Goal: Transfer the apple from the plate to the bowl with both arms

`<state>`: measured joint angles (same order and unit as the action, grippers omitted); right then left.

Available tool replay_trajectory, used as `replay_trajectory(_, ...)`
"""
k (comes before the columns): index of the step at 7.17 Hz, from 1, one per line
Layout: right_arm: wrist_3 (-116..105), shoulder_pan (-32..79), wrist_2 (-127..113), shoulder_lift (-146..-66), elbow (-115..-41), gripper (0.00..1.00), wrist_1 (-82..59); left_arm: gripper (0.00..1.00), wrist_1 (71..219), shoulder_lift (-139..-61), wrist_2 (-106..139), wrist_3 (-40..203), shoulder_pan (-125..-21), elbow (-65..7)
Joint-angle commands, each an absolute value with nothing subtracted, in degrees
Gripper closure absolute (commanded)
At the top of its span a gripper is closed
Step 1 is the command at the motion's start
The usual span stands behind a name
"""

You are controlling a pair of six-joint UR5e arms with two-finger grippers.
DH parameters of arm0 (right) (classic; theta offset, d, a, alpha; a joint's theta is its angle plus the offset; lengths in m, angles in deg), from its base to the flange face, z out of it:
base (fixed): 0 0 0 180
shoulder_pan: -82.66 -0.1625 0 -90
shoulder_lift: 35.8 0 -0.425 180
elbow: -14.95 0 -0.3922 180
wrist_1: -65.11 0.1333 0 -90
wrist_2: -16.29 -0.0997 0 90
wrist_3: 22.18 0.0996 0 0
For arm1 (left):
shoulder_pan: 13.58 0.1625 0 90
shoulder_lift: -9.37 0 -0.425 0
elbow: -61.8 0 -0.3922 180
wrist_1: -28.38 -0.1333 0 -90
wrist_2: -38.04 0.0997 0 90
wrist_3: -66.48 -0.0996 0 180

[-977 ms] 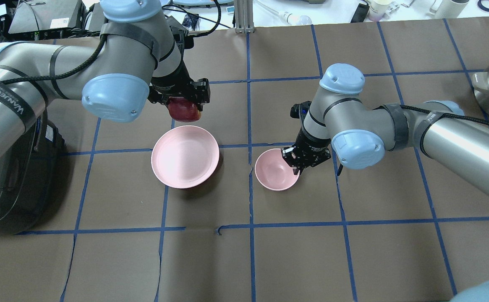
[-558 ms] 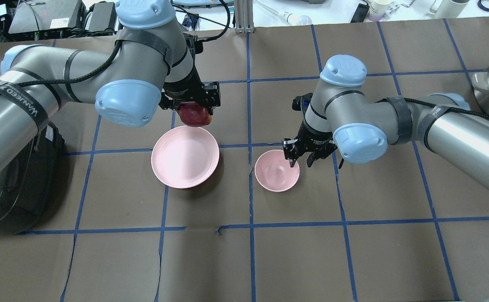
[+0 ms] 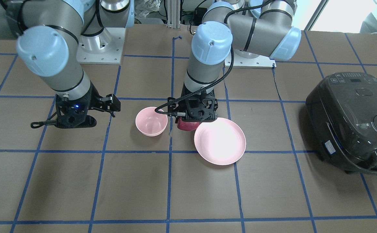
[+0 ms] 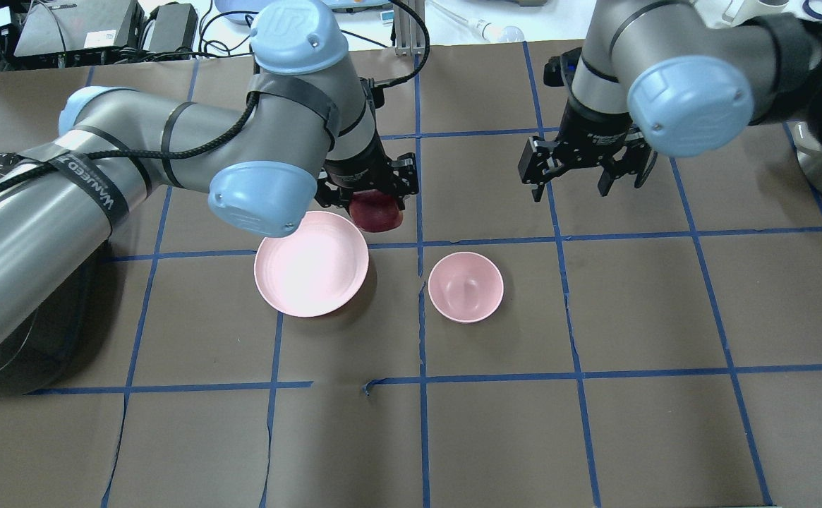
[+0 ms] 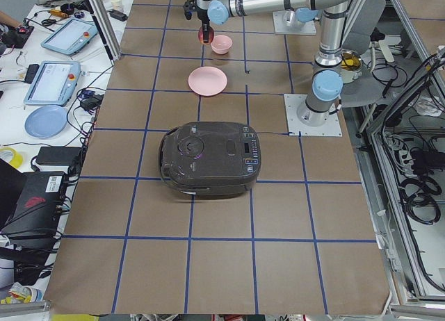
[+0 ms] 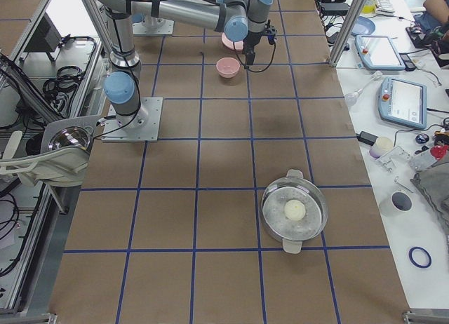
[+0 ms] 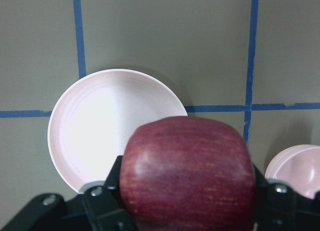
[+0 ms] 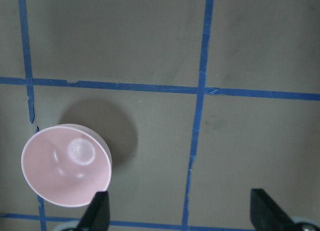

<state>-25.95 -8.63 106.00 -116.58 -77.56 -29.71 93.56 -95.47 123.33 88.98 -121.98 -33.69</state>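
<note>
The left gripper will release the dark red apple on the bottom of the small empty bowl [image 3: 150, 124] [image 7: 307, 172] next to the plate.
My left gripper [image 4: 370, 200] is shut on the dark red apple [image 4: 379, 215] and holds it in the air just beyond the far right edge of the plate [image 4: 310, 264]. The left wrist view shows the apple [image 7: 187, 171] filling the jaws, with the plate [image 7: 112, 126] below and the bowl [image 7: 295, 168] at the right edge. The small bowl [image 4: 466, 286] stands empty to the plate's right. My right gripper [image 4: 587, 180] is open and empty, raised beyond and to the right of the bowl; its wrist view shows the bowl [image 8: 65, 166] at lower left.
A dark rice cooker [image 3: 350, 119] stands at the table end on my left. A steel pot [image 6: 295, 210] with a glass lid stands at the far right end. Blue tape lines grid the brown table [image 4: 495, 423].
My left arm has carried the apple rightward, from behind the plate to its far right edge. My right gripper has let go of the bowl's rim, risen and drawn back to the right.
</note>
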Motion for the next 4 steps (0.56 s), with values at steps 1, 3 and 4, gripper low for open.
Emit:
replay_trajectory(1,-29.65,-7.16,107.18,-122.79,-75.58,0.0,-22.71,0.99,88.44,-98.1,124.86,93.89,-126.94,-34.43)
replay_trajectory(3,-28.34,-6.81,105.24,-122.72,-75.23,0.0,-25.66,0.99,83.68,-102.32,128.74,102.64,-132.39,-36.19)
replay_trajectory(4,-28.33,-6.99,105.41,-123.59,-75.05,0.0,-25.25,0.99,83.31,-103.64,131.53,105.21,-134.41,-37.41)
